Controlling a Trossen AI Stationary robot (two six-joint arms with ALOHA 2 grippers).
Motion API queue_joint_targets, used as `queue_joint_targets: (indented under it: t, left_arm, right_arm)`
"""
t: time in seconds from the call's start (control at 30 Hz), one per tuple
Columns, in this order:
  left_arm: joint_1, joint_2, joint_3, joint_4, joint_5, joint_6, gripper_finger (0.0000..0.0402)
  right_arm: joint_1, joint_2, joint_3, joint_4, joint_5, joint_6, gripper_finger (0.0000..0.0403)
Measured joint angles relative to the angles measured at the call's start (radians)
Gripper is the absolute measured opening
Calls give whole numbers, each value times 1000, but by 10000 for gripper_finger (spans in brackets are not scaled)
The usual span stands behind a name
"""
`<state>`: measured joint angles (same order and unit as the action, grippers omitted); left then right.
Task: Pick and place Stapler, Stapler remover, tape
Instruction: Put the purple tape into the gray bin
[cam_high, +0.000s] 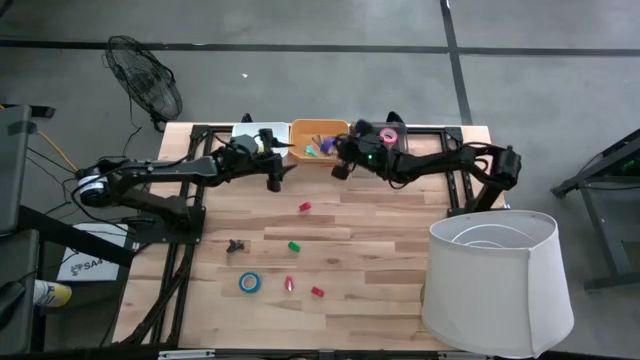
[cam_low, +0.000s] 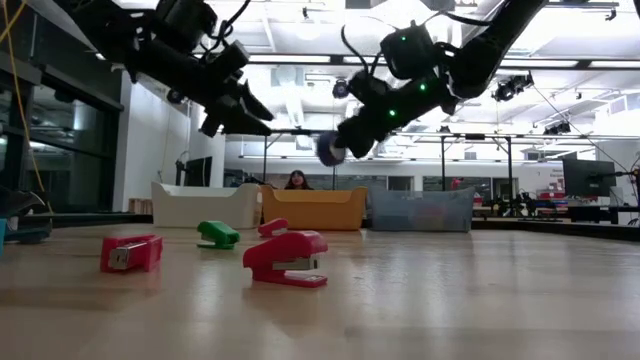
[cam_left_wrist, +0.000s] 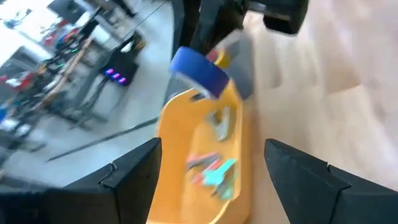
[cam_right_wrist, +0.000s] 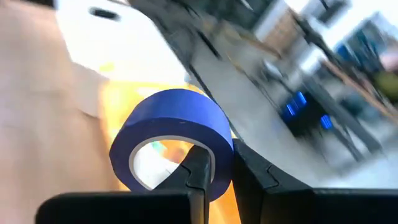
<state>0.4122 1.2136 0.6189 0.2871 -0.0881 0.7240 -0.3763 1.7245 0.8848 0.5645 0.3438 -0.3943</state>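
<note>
Next, my right gripper releases the blue tape roll inside the grey bin (cam_high: 367, 147), on the grey bin's side next to the orange bin.
My right gripper (cam_right_wrist: 219, 163) is shut on a blue tape roll (cam_right_wrist: 171, 118), held in the air just in front of the orange bin (cam_high: 318, 143). The roll also shows in the low view (cam_low: 330, 148) and the left wrist view (cam_left_wrist: 199, 70). My left gripper (cam_left_wrist: 211, 180) hangs open and empty beside it, near the white bin (cam_high: 258, 133). On the table lie a light blue tape roll (cam_high: 249, 283), a black staple remover (cam_high: 236, 245), a green stapler (cam_high: 294, 245) and red staplers (cam_high: 305, 207). A pink tape roll (cam_high: 388, 135) sits in the grey bin. My right gripper pinches the blue roll's wall (cam_right_wrist: 214, 140), one finger (cam_right_wrist: 198, 167) inside the open centre and the other (cam_right_wrist: 252, 171) outside. The roll is lifted clear of the table, standing on edge at the fingertips.
Three bins stand in a row at the far edge: white, orange with small coloured items inside (cam_left_wrist: 214, 171), grey (cam_low: 420, 210). A white lampshade (cam_high: 497, 280) takes the near right corner. A fan (cam_high: 145, 85) stands beyond the far left corner. A person (cam_low: 297, 180) sits behind the bins.
</note>
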Motion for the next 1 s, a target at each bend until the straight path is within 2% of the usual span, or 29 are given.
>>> queue_joint_targets:
  t: [0.13, 0.27, 0.5, 0.67, 1.0]
  left_arm:
    - [0, -47, 0, -78, -96, 15, 280]
    - [0, -83, 0, -143, -163, 31, 280]
    - [0, -93, 0, -211, -199, 27, 280]
    - [0, -93, 0, -253, -203, 8, 280]
    - [0, -93, 1, -323, -203, 0, 280]
  right_arm:
    - [-76, -10, 0, -83, 84, 99, 33]
    - [-153, -10, 0, -148, 125, 197, 33]
    - [-232, -12, 1, -278, 109, 344, 33]
    - [-248, -12, 94, -544, 90, 408, 33]
    - [-260, -14, 281, -930, 7, 443, 33]
